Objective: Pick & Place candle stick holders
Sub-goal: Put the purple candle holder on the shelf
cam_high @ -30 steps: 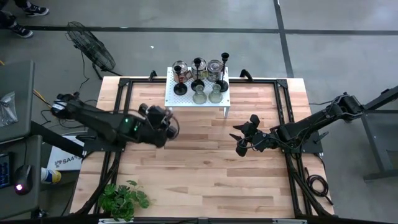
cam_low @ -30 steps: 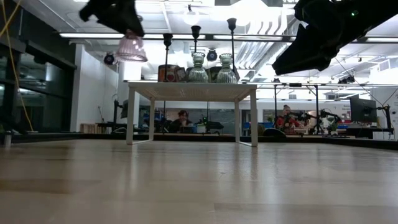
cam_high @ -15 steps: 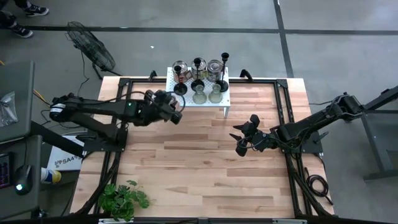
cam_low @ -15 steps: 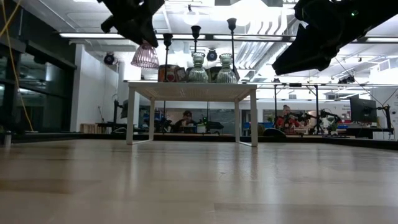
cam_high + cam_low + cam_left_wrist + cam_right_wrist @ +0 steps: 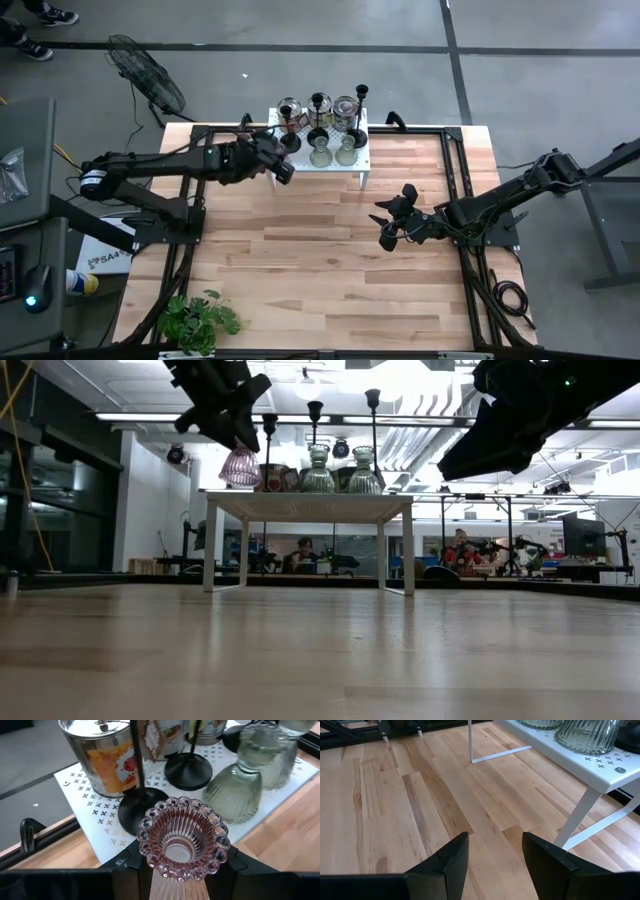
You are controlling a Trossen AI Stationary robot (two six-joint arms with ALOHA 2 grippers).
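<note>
The pink holder, now hanging just above the stand, will be let go by my left gripper on the white stand (image 5: 297,158) (image 5: 178,832), beside the nearest greenish glass holder.
My left gripper (image 5: 281,166) is shut on a pink ribbed glass holder (image 5: 182,840), which hangs just above the left near part of the white perforated stand (image 5: 362,160); it also shows in the low view (image 5: 240,466). On the stand are slim black stemmed holders (image 5: 319,102), two greenish glass holders (image 5: 320,152) and round tin-like holders (image 5: 290,110). In the left wrist view a black round base (image 5: 142,809) and a greenish glass holder (image 5: 232,785) stand just beyond the pink one. My right gripper (image 5: 388,222) is open and empty above the table's middle right. My left gripper pinches the pink holder between its two fingers, one on each side just under the beaded rim (image 5: 145,845). The fingers (image 5: 131,865) come from above, slanting toward the far edge. The holder is lifted clear and hangs below the fingers, wide end down.
A leafy green plant (image 5: 200,320) sits at the table's near left corner. Black frame rails (image 5: 455,170) run along the table's sides. The wood between the stand and the near edge is bare. People sit in the room behind (image 5: 296,548).
My left gripper has carried the pink holder toward the table's far edge and a little to the right, from over the bare wood to the stand's left near part. The holder has stayed clear in the hold.
</note>
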